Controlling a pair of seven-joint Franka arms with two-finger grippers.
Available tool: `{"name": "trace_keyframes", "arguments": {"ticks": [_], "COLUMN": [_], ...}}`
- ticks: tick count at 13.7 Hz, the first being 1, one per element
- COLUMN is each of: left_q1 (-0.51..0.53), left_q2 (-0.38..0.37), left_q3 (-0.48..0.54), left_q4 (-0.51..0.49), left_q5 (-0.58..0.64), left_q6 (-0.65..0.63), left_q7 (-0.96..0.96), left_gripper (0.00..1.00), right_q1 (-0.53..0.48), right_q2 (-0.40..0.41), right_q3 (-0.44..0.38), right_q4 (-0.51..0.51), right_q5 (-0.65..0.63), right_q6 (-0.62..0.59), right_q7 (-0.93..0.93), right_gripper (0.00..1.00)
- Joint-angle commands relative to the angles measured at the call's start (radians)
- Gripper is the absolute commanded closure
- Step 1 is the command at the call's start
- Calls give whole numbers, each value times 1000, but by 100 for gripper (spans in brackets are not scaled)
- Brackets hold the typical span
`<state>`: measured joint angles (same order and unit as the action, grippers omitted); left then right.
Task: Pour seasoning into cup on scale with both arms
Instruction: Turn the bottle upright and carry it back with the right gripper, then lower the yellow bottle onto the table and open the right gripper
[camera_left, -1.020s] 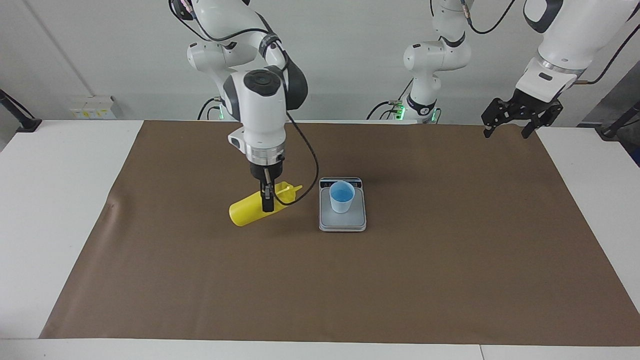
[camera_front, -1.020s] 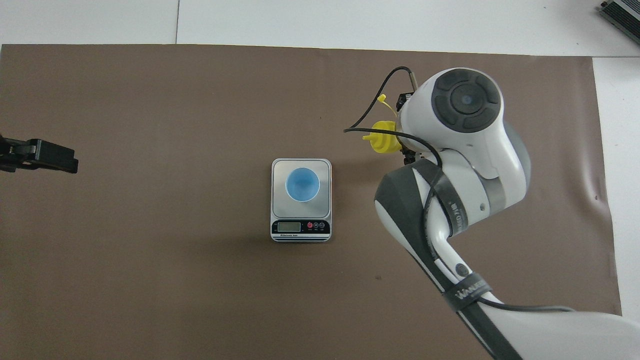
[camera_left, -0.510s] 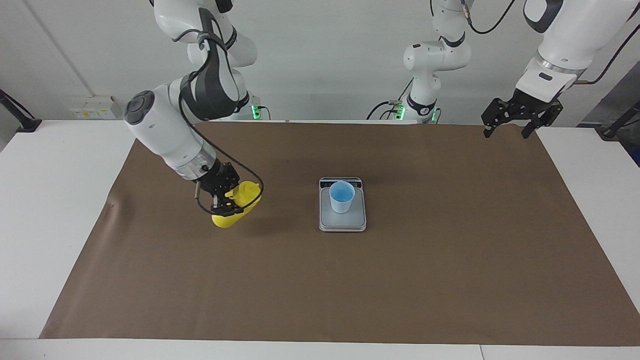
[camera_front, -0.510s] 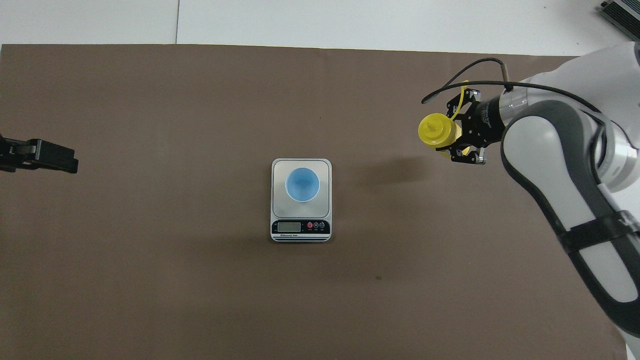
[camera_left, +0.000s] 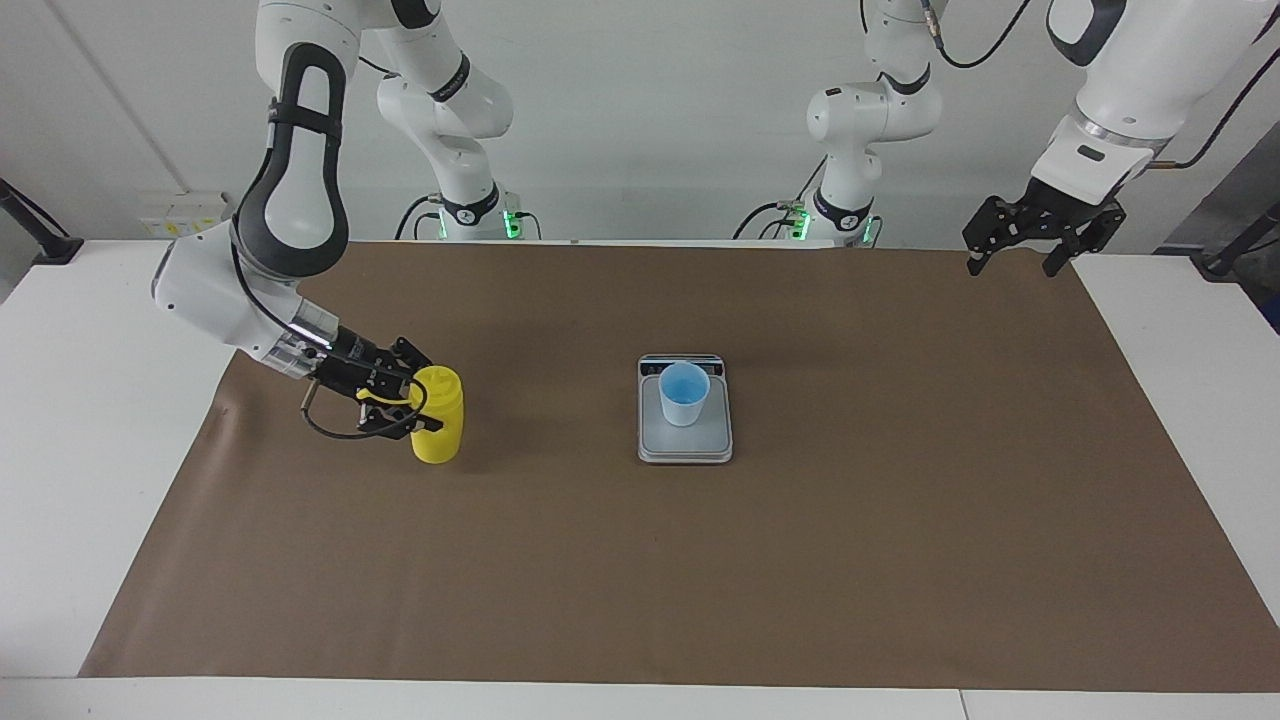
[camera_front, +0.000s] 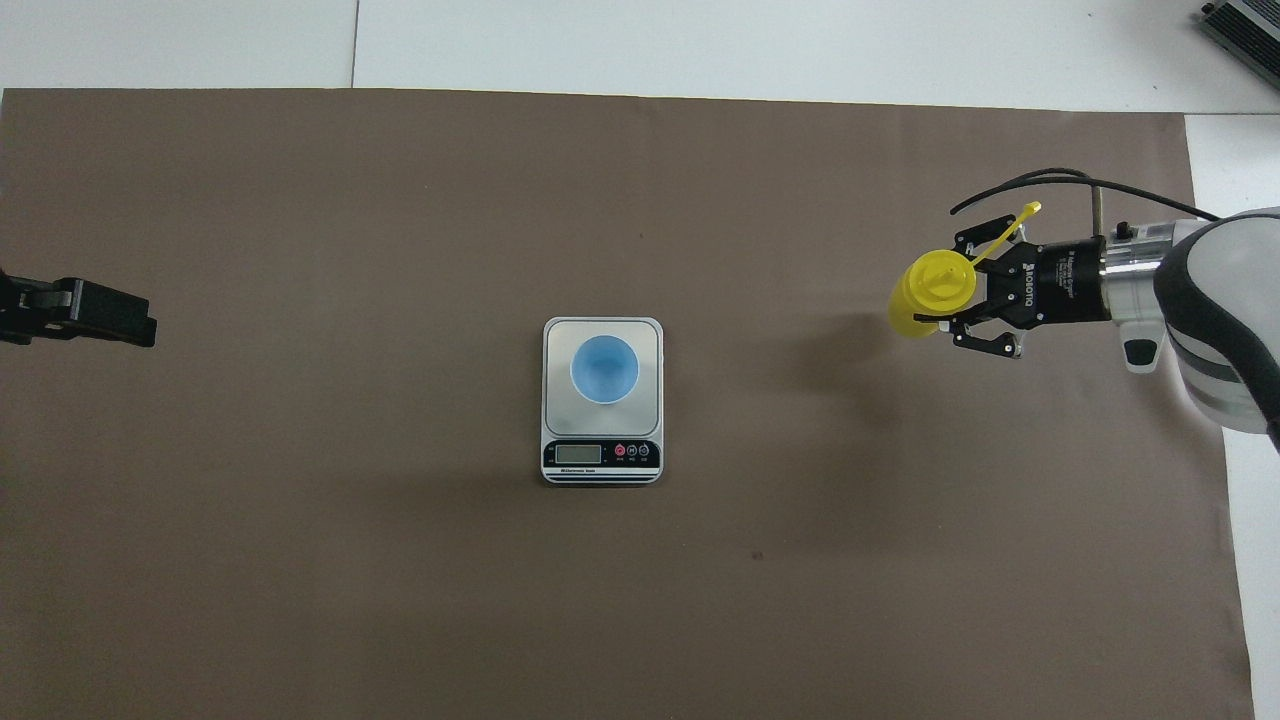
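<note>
I will let go of the yellow seasoning bottle, which is still held above the brown mat now, with my right gripper on the bare brown mat level with the light blue cup (camera_front: 889, 353).
The yellow seasoning bottle (camera_left: 440, 437) is held upright above the brown mat, well toward the right arm's end of the table from the scale. It also shows in the overhead view (camera_front: 925, 292), with its cap strap sticking out. My right gripper (camera_left: 424, 396) reaches in at a downward slant from the side and is shut on the bottle's upper part; it shows in the overhead view too (camera_front: 957, 293). The light blue cup (camera_left: 684, 393) (camera_front: 604, 368) stands upright on the silver-grey scale (camera_left: 686, 446) (camera_front: 560, 335) at mid-table. My left gripper (camera_left: 1012, 264) (camera_front: 85, 312) waits open and empty, raised over the mat's edge at the left arm's end.
The brown mat (camera_left: 900, 520) covers most of the white table. The scale's display strip (camera_front: 600, 455) faces the robots. A wall socket (camera_left: 185, 213) sits by the table's corner at the right arm's end.
My right arm has swung the bottle away from the scale toward its own end of the table and turned it from lying tilted to upright. The left arm has not moved.
</note>
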<state>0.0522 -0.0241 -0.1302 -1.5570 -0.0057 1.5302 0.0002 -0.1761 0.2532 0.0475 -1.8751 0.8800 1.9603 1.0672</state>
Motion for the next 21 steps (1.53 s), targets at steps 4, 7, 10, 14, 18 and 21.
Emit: {"name": "trace_keyframes", "arguments": {"ticks": [4,7,10,14,18,21], "left_q1": [15,15,15,15,15,15], "left_q2": [-25,-25,-25,-25,-25,-25], "left_q3": [-6,-6,-6,-6,-6,-6], "left_q4": [-24,-24,-24,-24,-24,-24], "left_q5": [-14,-14,-14,-14,-14,-14], "left_q6": [-8,-8,-8,-7,-8,-7], "left_q7": [3,3,3,3,3,3], "left_gripper": [0,0,0,0,0,0], "right_q1": [-55,-56,-74,-62,-54,-34], "right_q2": [-23,-8,21,28,15,15], "right_q3": [14,14,14,12,11,9], "right_q4": [-94,-101,-105,-107,-134,-133], "right_q5": [129,135,139,137,126,122], "right_q6": [-55,-61,-78,-61,-6,-3], "right_q7": [-139,-139,-142,-142,-142,-145], "right_gripper": [100,100,100,91,66,38]}}
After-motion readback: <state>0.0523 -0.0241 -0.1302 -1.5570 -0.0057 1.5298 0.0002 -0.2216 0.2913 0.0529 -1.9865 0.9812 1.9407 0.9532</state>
